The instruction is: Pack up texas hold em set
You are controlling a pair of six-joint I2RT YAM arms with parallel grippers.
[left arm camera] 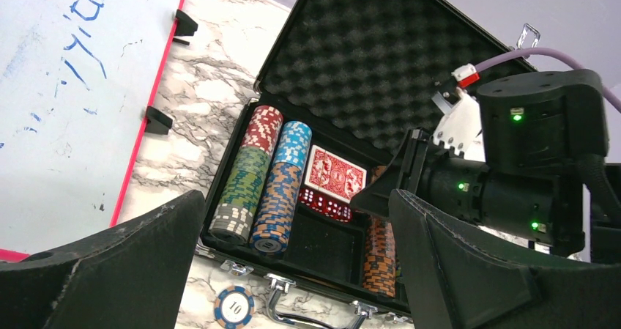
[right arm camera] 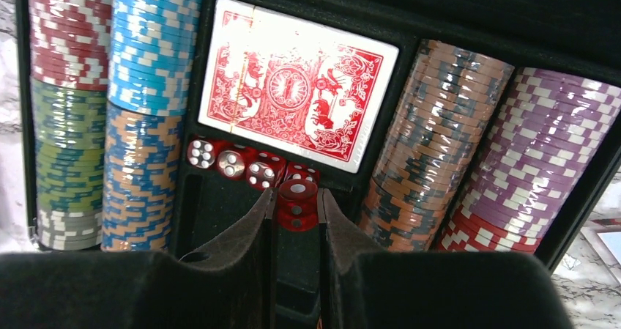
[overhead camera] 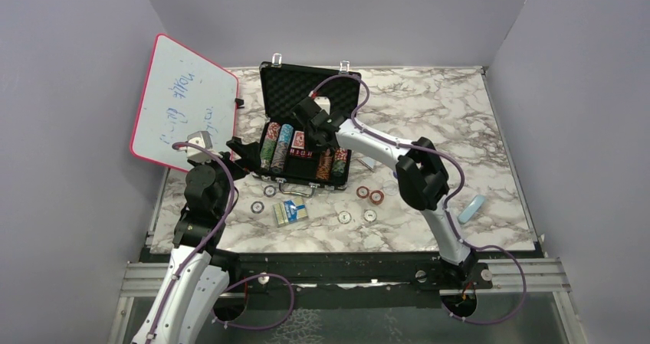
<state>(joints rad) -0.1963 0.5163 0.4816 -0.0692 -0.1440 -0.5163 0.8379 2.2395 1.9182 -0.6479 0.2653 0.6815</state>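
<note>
The red die, now just above the dice slot, is to go at one end of the row. Next, my right gripper releases it at the end of the dice row (overhead camera: pixel 312 156) (right arm camera: pixel 331 192) that is nearest the brown chips.
The black briefcase (overhead camera: pixel 270 83) lies open mid-table, foam lid up. Rows of striped poker chips (right arm camera: pixel 146 72) fill its side slots, and a red card deck (right arm camera: pixel 296 83) lies in the middle slot. Four red dice (right arm camera: pixel 231 160) sit in a row below the deck. My right gripper (right arm camera: pixel 296 206) reaches into the case (overhead camera: pixel 318 133) and is shut on a red die (right arm camera: pixel 296 197) just above the dice slot. My left gripper (left arm camera: pixel 296 219) stands open at the case's front left corner (overhead camera: pixel 241 151), holding nothing. A yellow-green pack (overhead camera: pixel 291 211) lies on the table in front of the case.
Several loose chips lie in front of the case, among them one marked 10 (left arm camera: pixel 234 307), white ones (overhead camera: pixel 344 217) and red ones (overhead camera: pixel 376 197). A pink-framed whiteboard (overhead camera: pixel 184 103) leans at the left wall. A light blue oblong object (overhead camera: pixel 471 208) lies at the right.
</note>
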